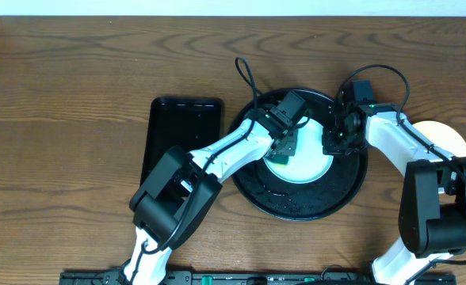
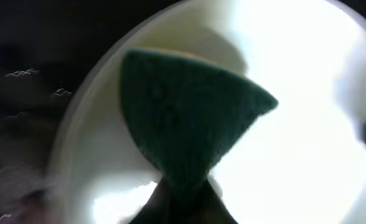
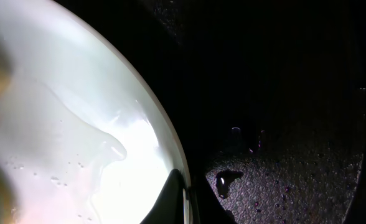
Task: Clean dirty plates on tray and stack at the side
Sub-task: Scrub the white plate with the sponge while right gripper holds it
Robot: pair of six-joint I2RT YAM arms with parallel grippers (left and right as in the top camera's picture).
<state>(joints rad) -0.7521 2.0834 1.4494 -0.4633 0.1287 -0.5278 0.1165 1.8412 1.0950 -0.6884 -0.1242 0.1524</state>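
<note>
My left gripper will let go of the green and yellow sponge, and it will be left in the middle of the black rectangular tray [image 1: 184, 149].
A pale mint plate [image 1: 308, 165] lies in the round black tray [image 1: 296, 202], wet and shiny. My left gripper [image 1: 284, 142] is shut on a green sponge [image 2: 183, 115] and presses it on the plate [image 2: 307, 149]. My right gripper [image 1: 334, 141] is shut on the plate's right rim [image 3: 182, 177], one finger inside and one outside. The plate's wet surface [image 3: 65, 143] fills the left of the right wrist view; the tray floor [image 3: 282, 180] is beaded with water. A pale yellow plate [image 1: 448, 138] lies on the table at the right, partly behind my right arm. The light blue plate is not in view.
A smaller black rectangular tray [image 1: 181, 138] lies left of the round tray. Both arms cross over the round tray. The wooden table [image 1: 74, 119] extends to the left and back.
</note>
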